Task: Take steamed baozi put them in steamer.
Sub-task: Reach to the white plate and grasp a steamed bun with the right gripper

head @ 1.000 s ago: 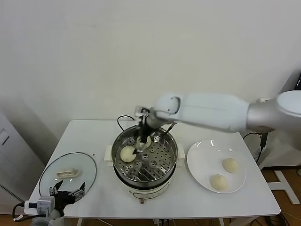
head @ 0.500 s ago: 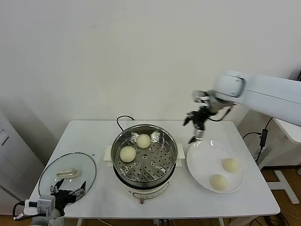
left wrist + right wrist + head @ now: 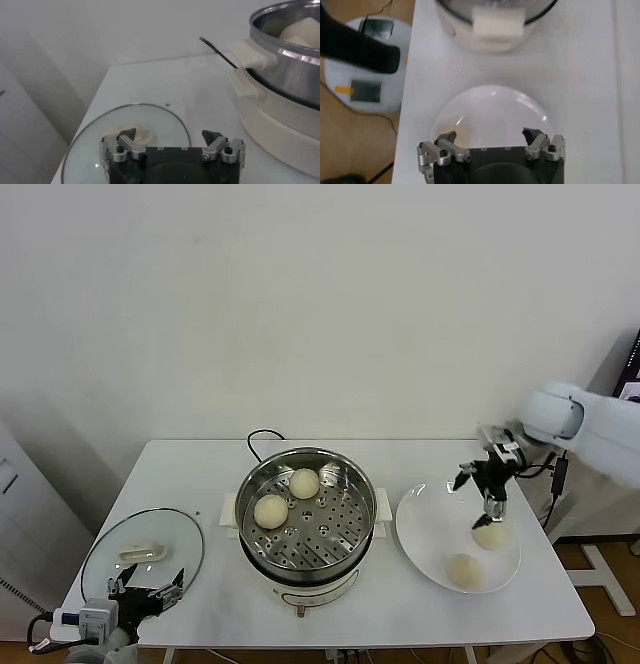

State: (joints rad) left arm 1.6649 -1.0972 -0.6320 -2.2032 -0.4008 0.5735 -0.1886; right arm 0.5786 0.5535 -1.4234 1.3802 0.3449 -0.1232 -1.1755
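The white plate's near edge is next for my right gripper, which should close there around the middle of the near baozi (image 3: pixel 465 571) (image 3: pixel 459 134) and leave the far one.
The steel steamer (image 3: pixel 352 480) stands mid-table with two baozi in its basket, one at the back (image 3: pixel 305 482) and one at the left (image 3: pixel 271 510). Two more baozi lie on the white plate (image 3: pixel 428 524), one far (image 3: pixel 489 536) and one near (image 3: pixel 463 569). My right gripper (image 3: pixel 477 500) is open and empty, hovering just above the plate beside the far bun. In the right wrist view it (image 3: pixel 491 136) hangs over the plate (image 3: pixel 490 110), and a bun shows by its left finger. My left gripper (image 3: pixel 143 591) is open, parked over the glass lid (image 3: pixel 110 549).
The steamer's black cord (image 3: pixel 262 438) runs off behind it. In the left wrist view the open left gripper (image 3: pixel 169 136) sits above the lid (image 3: pixel 165 120) next to the steamer's white base (image 3: pixel 280 125). A round floor base (image 3: pixel 367 75) shows beyond the table's front edge.
My right gripper let go of a baozi in the steamer, swung right across the table and came down over the plate, empty. The left arm has not moved.
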